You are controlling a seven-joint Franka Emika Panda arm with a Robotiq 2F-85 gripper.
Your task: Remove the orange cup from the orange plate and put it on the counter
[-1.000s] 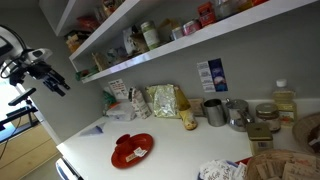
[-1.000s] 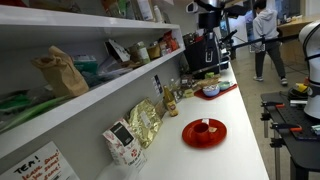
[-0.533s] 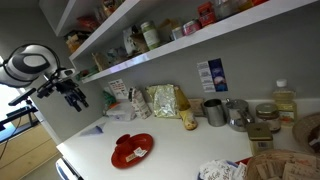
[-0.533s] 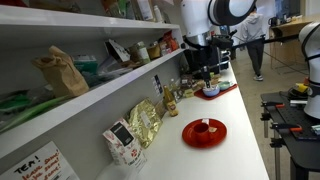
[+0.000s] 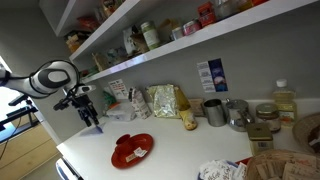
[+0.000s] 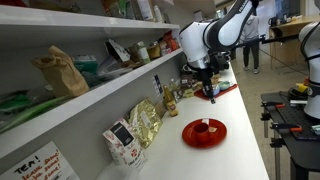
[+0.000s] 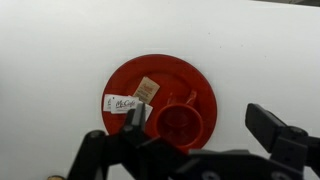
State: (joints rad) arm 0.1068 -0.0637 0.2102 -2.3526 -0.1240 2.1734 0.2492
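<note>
Next, my gripper closes on the red cup's rim (image 5: pixel 129 142) (image 7: pixel 158 122), on the side that faces the white wrapper, with one finger inside the cup.
The red plate (image 7: pixel 170 72) lies flat on the white counter (image 7: pixel 50 50). The small red cup (image 7: pixel 178 122) stands upright on the plate's back left part, next to a pale scrap (image 7: pixel 147 90) and a white wrapper (image 7: pixel 121 103). My gripper (image 7: pixel 205 125) is open and empty above the plate. One finger (image 7: pixel 138 118) is left of the cup and the other (image 7: pixel 272 127) is well off to its right. In both exterior views the gripper (image 5: pixel 92 120) (image 6: pixel 210 92) hangs above the counter, short of the plate (image 5: pixel 132 150) (image 6: pixel 204 133).
Snack bags (image 5: pixel 160 100), grey metal cups (image 5: pixel 214 111), jars and bottles (image 5: pixel 285 100) line the back wall. A wall shelf (image 5: pixel 180 40) with jars runs overhead. A coffee machine (image 6: pixel 203 55) stands at the counter's far end. The counter's front edge (image 5: pixel 75 165) is near the plate.
The arm has come almost straight down towards the plate. The gripper stays open. The cup and plate have not moved.
</note>
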